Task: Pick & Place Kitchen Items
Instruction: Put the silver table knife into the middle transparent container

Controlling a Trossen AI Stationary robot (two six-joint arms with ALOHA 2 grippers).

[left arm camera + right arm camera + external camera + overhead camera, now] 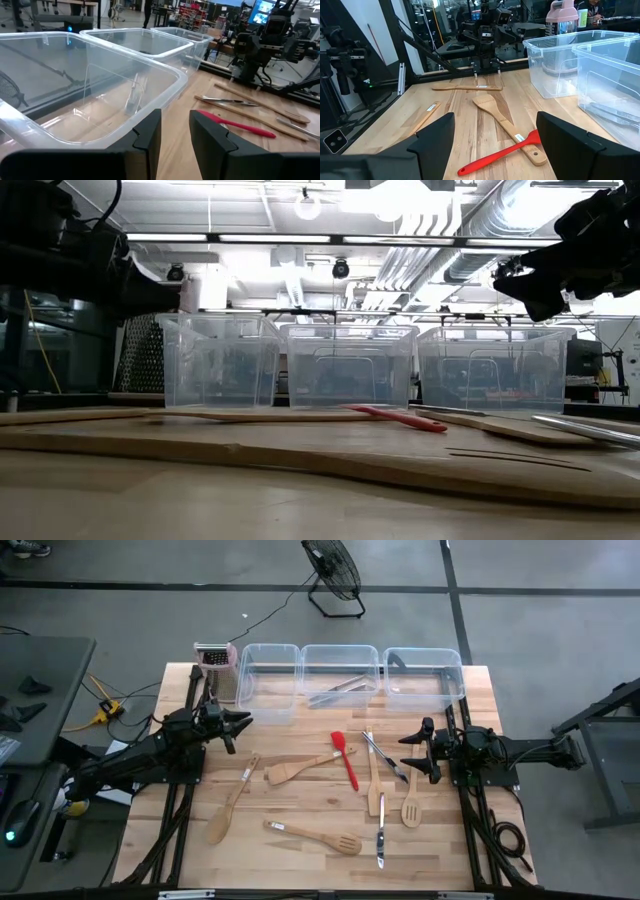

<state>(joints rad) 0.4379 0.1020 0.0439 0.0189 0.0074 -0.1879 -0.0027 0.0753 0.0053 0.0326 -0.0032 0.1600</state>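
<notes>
Next, I grab the middle of the silver table knife [383, 753] with my right gripper, near the wooden handle it crosses.
Several utensils lie flat on the wooden table [150, 840]: a red spatula [345, 760], a wooden spatula [298, 769], a wooden spoon [230, 805], a slotted wooden spatula [318, 838], a metal knife [384, 755], another wooden spoon [373, 782], a second slotted spatula [411, 804] and a second metal knife [380, 837]. A metal utensil [340, 688] lies in the middle tub [340, 652]. My left gripper [240, 726] hovers beside the left tub [165, 70], its fingers a narrow gap apart [175, 125], holding nothing. My right gripper [405, 752] hangs wide open [495, 120] just right of a metal knife, above the table.
Three clear tubs stand in a row along the far edge, the right one [425, 658] showing nothing inside. An upright metal grater [215, 665] stands left of the left tub. A floor fan [333, 570] is beyond the table. Bare wood lies near the table's front left corner.
</notes>
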